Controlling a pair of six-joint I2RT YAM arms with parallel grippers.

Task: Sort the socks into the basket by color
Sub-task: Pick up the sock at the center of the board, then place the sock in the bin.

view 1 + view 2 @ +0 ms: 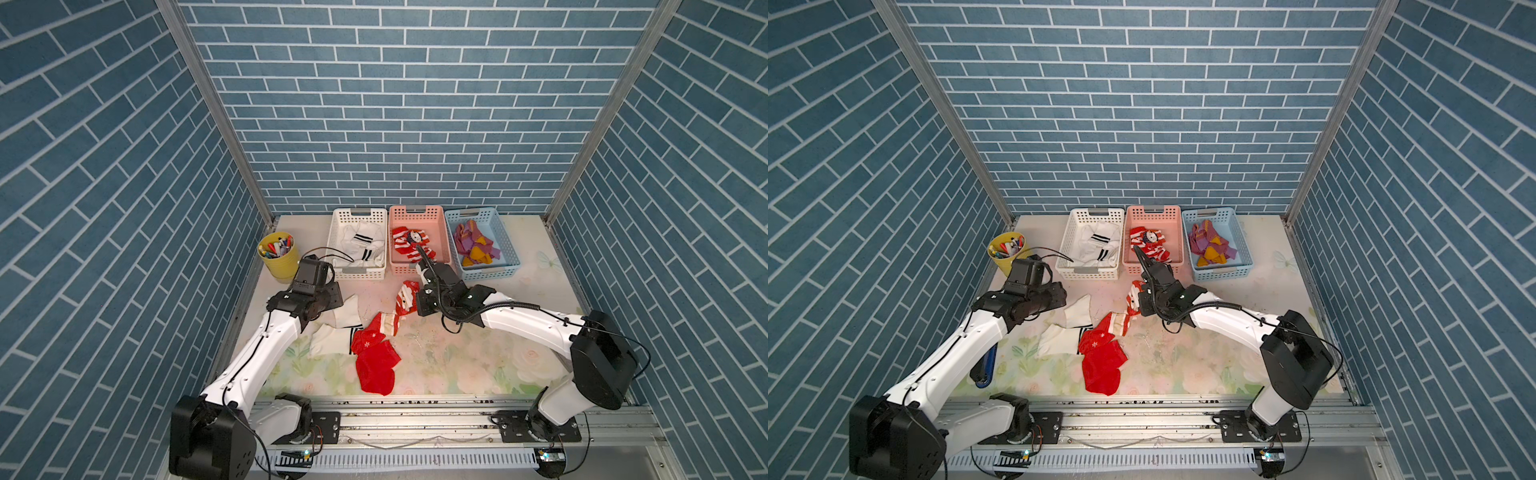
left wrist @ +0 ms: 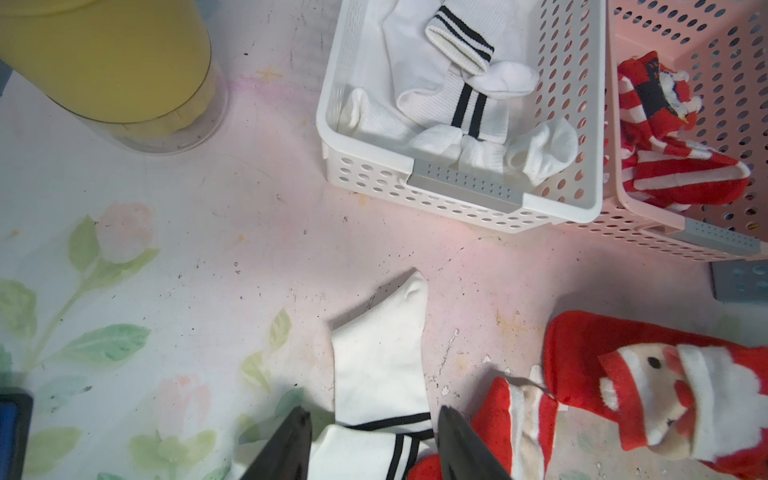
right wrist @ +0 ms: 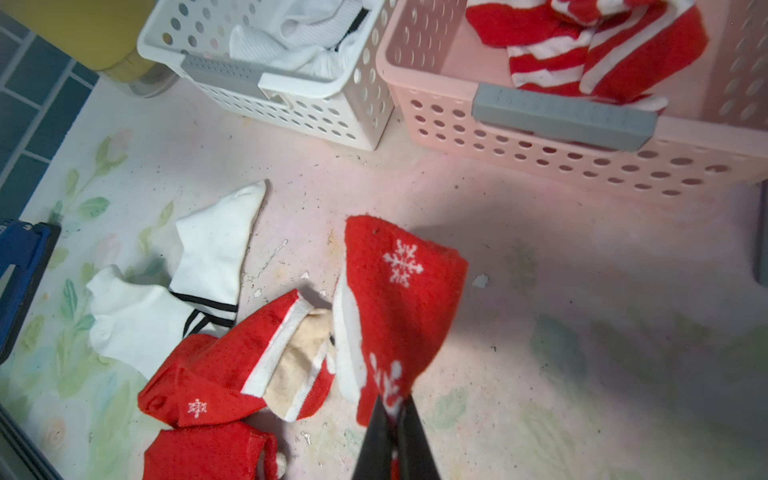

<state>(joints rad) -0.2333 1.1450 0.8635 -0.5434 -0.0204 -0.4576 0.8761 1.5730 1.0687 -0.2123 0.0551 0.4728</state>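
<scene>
Next, my right gripper sets the red Santa sock in the pink basket (image 1: 432,245), against the striped socks near the blue basket. The sock now hangs in front of the pink basket.
My right gripper (image 3: 392,402) is shut on the edge of a red Santa sock (image 3: 399,282) that hangs in front of the pink basket (image 1: 419,212), seen in both top views (image 1: 405,299) (image 1: 1133,296). My left gripper (image 2: 374,419) stands open, its fingers astride two white socks with black bands (image 2: 380,365) on the table (image 1: 332,340). More red socks (image 1: 376,370) lie heaped beside them. The white basket (image 1: 359,216) holds white socks, the pink one red-white striped socks (image 1: 409,243), and the blue basket (image 1: 512,249) mauve and mustard socks (image 1: 473,245).
A yellow cup of pens (image 1: 278,257) stands left of the white basket. A blue and black object (image 1: 986,365) lies under the left arm. Brick-pattern walls close in three sides, and a metal rail (image 1: 415,419) runs along the front edge.
</scene>
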